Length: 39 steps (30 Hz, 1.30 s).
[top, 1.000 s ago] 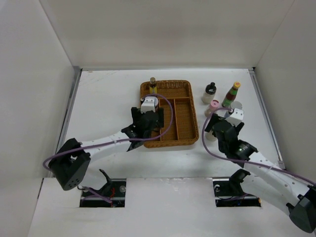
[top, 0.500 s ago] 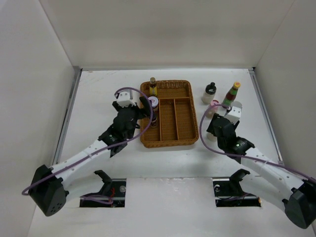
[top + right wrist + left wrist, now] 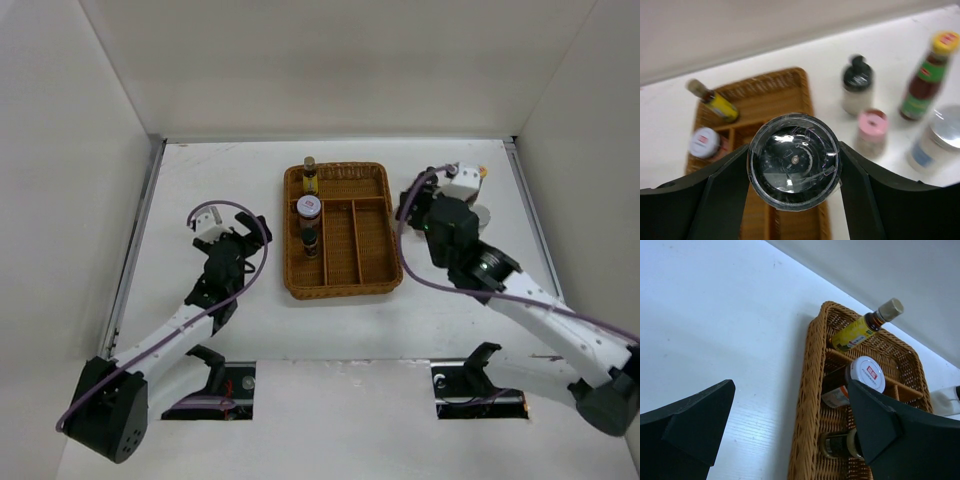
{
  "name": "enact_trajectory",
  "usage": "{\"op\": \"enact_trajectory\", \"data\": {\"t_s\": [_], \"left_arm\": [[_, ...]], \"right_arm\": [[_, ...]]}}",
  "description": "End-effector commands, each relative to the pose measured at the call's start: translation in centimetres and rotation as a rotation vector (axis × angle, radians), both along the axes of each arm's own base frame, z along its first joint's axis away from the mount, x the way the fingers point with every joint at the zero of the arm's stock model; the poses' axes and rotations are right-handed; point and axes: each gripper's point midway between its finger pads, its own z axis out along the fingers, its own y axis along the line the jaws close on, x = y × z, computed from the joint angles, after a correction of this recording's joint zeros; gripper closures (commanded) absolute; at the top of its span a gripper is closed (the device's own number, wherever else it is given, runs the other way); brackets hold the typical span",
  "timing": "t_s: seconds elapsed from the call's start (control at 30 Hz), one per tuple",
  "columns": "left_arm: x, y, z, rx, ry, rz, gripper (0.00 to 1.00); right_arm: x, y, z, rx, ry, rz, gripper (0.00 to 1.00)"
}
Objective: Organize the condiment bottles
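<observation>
Next, my right gripper sets the pale black-lidded jar down in the wicker tray's back compartment point(image 3: 336, 187) point(image 3: 754, 110), next to the yellow-label bottle.
My right gripper point(image 3: 794, 167) is shut on a pale jar with a black round lid point(image 3: 790, 150), held up beside the wicker tray's point(image 3: 790, 80) right edge. Behind it on the table stand a black-capped bottle point(image 3: 857, 85), a pink-lidded jar point(image 3: 872, 131), a yellow-capped green-label sauce bottle point(image 3: 925, 75) and a silver-lidded white bottle point(image 3: 940, 142). The tray's left column point(image 3: 810, 390) holds a yellow-label bottle point(image 3: 855, 332), a white-lidded jar point(image 3: 865, 375) and a small dark jar point(image 3: 840, 445). My left gripper point(image 3: 243, 240) is open and empty, left of the tray point(image 3: 345, 262).
White walls close in the table on the left, back and right. My right arm point(image 3: 520, 300) crosses the table's right side and hides most of the loose bottles in the top view; a yellow cap point(image 3: 483, 172) and a silver lid point(image 3: 484, 213) show past it.
My left gripper has let go of the small dark jar in the tray's left column and drawn back to the left. My right gripper has risen and moved farther back with the black-lidded jar.
</observation>
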Motion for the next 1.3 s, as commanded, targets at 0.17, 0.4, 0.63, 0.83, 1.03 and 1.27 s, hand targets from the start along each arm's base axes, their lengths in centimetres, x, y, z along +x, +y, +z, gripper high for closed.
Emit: {"op": "enact_trajectory", "data": {"t_s": [0.17,0.4,0.63,0.83,1.03,1.27], "left_arm": [[0.4,0.2,1.3,-0.115,-0.110,0.001,0.00],[0.5,0.1,0.6,-0.112,-0.090,0.002,0.00],[0.7,-0.2,0.2,-0.108,-0.080,-0.008,0.00],[0.8,-0.3,0.2,-0.113,-0.081,-0.014,0.00],[0.8,-0.4,0.0,-0.112,-0.078,-0.018,0.00],[0.8,-0.4,0.2,-0.114,-0.083,-0.019,0.00]], "right_arm": [[11.3,10.8,6.6,0.124,-0.196,0.241,0.49],[19.6,15.6,3.0,0.082,-0.135,0.262,0.48],[22.8,17.9,-1.7,0.039,-0.046,0.265,0.43],[23.5,17.6,-6.2,-0.014,0.045,0.250,0.40],[23.5,17.3,-8.5,-0.045,0.084,0.238,0.32],[22.3,16.3,-6.0,-0.028,0.055,0.232,0.04]]}}
